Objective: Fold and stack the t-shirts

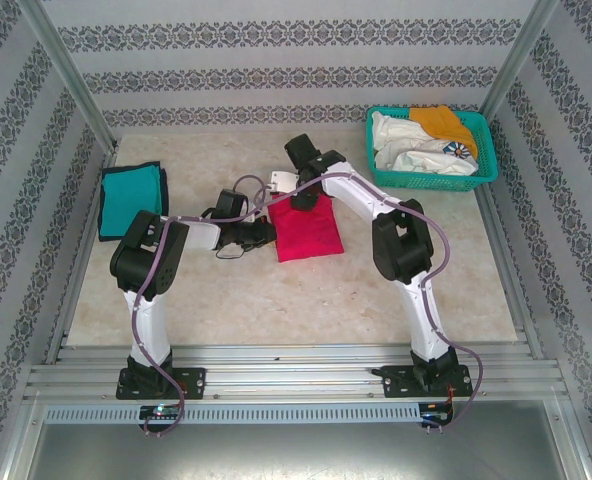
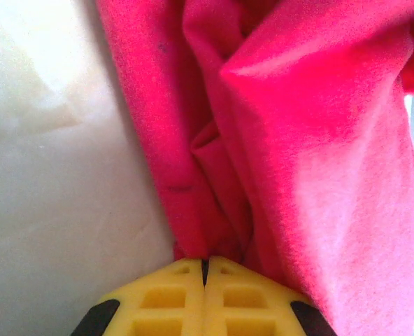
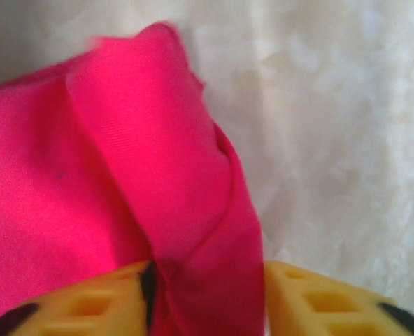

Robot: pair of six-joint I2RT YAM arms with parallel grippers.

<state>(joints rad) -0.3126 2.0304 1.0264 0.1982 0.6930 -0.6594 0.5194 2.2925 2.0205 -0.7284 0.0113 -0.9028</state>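
The side edge of the pink-red t-shirt is bunched at the fingers of the robot's left gripper, so that gripper should open and grab that side edge nearer the t-shirt's far corner (image 1: pixel 274 211).
The pink-red t-shirt (image 1: pixel 309 236) lies folded in a small rectangle at the middle of the table. My left gripper (image 1: pixel 267 233) is at its left edge, and in the left wrist view the gripper (image 2: pixel 205 260) is shut, with bunched pink-red cloth (image 2: pixel 298 140) pinched at the yellow fingertips. My right gripper (image 1: pixel 302 200) is over the shirt's far edge. In the right wrist view it (image 3: pixel 207 271) stands open, a raised fold of the pink-red cloth (image 3: pixel 144 147) lying between its fingers. A teal t-shirt (image 1: pixel 131 200) with dark edging lies folded at the far left.
A teal mesh basket (image 1: pixel 481 165) at the back right holds white (image 1: pixel 406 150) and orange (image 1: pixel 441 122) t-shirts. Bare beige table (image 1: pixel 276 305) stretches in front of the pink-red shirt. Patterned walls and metal posts enclose the table.
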